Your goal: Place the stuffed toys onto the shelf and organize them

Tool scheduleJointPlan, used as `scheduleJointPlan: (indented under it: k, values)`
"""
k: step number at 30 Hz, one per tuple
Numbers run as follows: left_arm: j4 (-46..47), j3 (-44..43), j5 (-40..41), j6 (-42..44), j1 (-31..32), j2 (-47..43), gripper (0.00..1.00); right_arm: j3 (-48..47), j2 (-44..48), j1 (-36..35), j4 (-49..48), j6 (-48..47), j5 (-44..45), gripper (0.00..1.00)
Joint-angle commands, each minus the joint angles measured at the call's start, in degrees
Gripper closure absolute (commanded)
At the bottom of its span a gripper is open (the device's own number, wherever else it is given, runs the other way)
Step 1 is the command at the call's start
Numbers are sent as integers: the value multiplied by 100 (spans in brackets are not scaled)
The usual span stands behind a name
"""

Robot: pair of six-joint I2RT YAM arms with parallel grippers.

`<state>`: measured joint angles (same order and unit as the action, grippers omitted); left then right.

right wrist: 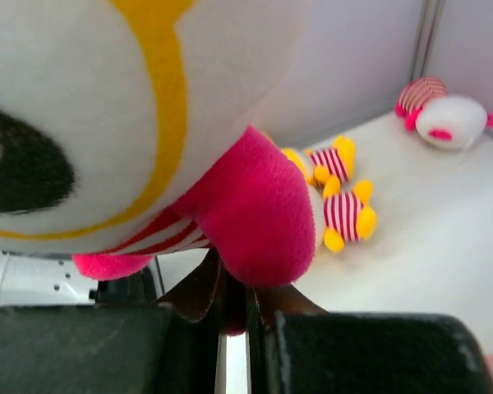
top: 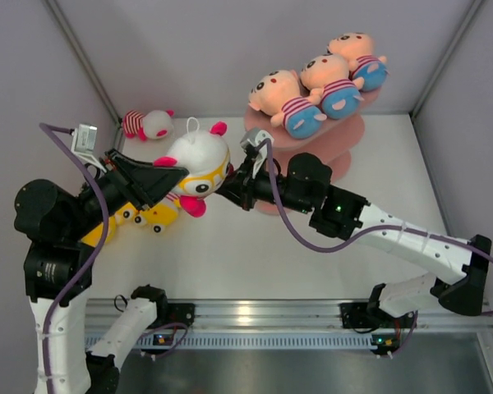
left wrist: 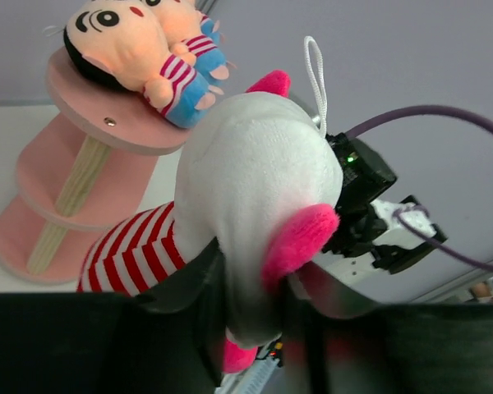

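Note:
My right gripper is going to let go of the white-faced toy, now hanging between both arms, on the pink shelf's middle board [top: 343, 136], under the top board.
A white-faced stuffed toy [top: 199, 160] with magenta limbs and a striped shirt hangs in the air between both arms. My left gripper [top: 168, 168] is opening at the back of its head [left wrist: 255, 180]. My right gripper [top: 222, 190] is shut on one magenta limb [right wrist: 255, 222], pinched between its fingers. The pink shelf [top: 345, 152] stands at the back right, with three peach-faced toys [top: 324, 82] lying on its top board. Yellow toys [top: 152, 215] lie on the table below the left arm. Another white-faced toy [top: 148, 125] lies at the back left.
Grey walls close the table at the back and on both sides. The shelf's lower boards [left wrist: 33, 238] show pale posts between them. The right arm reaches across the middle of the table, just in front of the shelf.

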<state>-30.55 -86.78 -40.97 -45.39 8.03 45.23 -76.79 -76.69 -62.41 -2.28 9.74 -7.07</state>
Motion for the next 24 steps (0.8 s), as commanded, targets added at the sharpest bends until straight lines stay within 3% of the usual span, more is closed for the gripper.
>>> scheduleJointPlan:
  k: [1,3,7,14,20,24]
  values:
    - [347,372,228,992,-12,-312,62,33,514,63,911,125,206,100]
    - [277,661,475,1346,-12,-453,44,155,689,54,1746,142,232,100]
    - [102,1022,766,2391,-12,-743,31,717,1111,54,2679,239,346,100]
    - [-101,1321,1170,2930,-12,-902,30,1562,1717,54,3576,432,320,100]
    - [-110,1427,1197,3018,-12,-955,30,1843,1718,264,4219,669,426,100]
    - [-110,1471,1179,3079,-12,-1016,30,2309,1981,1368,4149,740,-250,100]
